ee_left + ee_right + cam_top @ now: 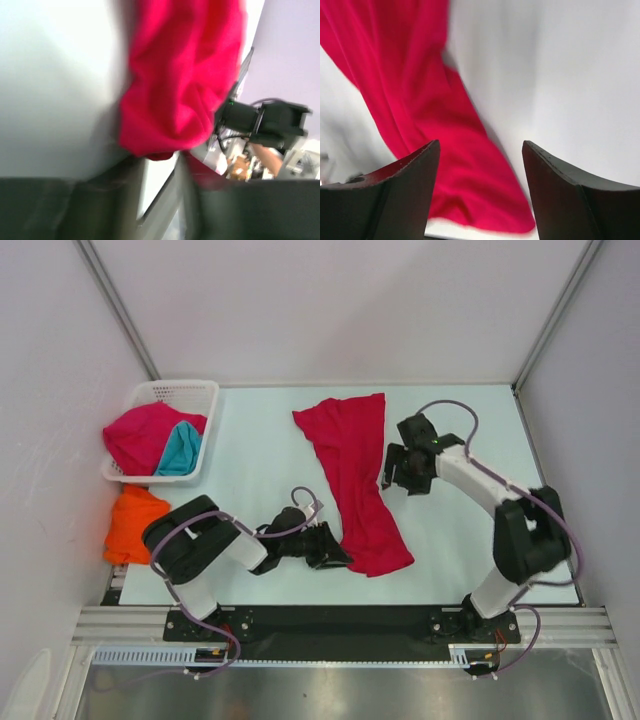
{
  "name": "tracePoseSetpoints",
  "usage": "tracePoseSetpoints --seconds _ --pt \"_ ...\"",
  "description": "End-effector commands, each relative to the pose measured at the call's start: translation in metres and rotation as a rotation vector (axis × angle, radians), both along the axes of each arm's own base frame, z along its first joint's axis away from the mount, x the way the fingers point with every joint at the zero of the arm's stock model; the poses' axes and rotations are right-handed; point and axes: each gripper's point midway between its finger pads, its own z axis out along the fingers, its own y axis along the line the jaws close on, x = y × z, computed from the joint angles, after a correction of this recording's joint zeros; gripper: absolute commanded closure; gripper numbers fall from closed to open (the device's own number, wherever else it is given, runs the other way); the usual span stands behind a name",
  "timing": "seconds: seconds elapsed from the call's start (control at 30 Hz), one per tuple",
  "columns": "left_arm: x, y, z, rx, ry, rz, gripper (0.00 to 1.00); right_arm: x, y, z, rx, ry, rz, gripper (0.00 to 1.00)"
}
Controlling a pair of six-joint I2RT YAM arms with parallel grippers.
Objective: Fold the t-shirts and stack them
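I should pinch its edge slightly farther up [381, 460] with my right gripper and pull the cloth out before folding, since the crimson t-shirt's middle is bunched into a narrow strip.
One crimson t-shirt [355, 480] lies as a long rumpled strip down the middle of the table [260, 450]. My left gripper [333, 552] is low at the strip's near left edge. In the blurred left wrist view the cloth [185, 75] bunches just ahead of my left gripper [160, 167], whose jaws show a narrow gap with nothing pinched. My right gripper [392, 472] hovers just right of the strip's middle. It is wide open [480, 145] above the shirt's edge [420, 100]. Another crimson t-shirt [140, 435] and a teal one [180, 452] fill the basket. An orange t-shirt [135, 525] lies at the left edge.
The white lattice basket [175, 392] stands at the back left corner. White walls enclose the table on three sides. The arm bases and a metal rail [340, 625] run along the near edge.
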Motion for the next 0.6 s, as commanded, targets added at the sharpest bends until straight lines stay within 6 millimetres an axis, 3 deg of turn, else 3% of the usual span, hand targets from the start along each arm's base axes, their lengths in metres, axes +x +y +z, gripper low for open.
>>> tracePoseSetpoints --seconds 0.0,0.03,0.13,0.17,0.37,0.47,0.57 --pt "-0.008 0.015 -0.022 0.100 0.033 -0.007 0.44 0.076 0.034 0.014 0.044 -0.130 0.089 0.28" --pt "-0.008 0.014 -0.021 0.095 0.033 -0.016 0.31 0.085 0.039 -0.002 0.034 -0.102 0.097 0.28" --pt "-0.011 0.016 -0.023 0.112 0.039 -0.025 0.23 0.110 0.053 0.003 0.057 -0.125 0.110 0.29" --pt "-0.011 0.017 -0.023 0.117 0.034 -0.029 0.22 0.114 0.056 -0.008 0.055 -0.104 0.113 0.29" --pt "-0.015 0.025 -0.026 0.152 0.042 -0.023 0.22 0.126 0.066 -0.025 0.063 -0.076 0.124 0.31" --pt "-0.015 0.028 -0.028 0.169 0.038 -0.024 0.22 0.122 0.064 -0.031 0.049 -0.071 0.124 0.37" --pt "-0.016 0.030 -0.030 0.179 0.042 -0.024 0.23 0.119 0.059 -0.034 0.036 -0.074 0.124 0.49"
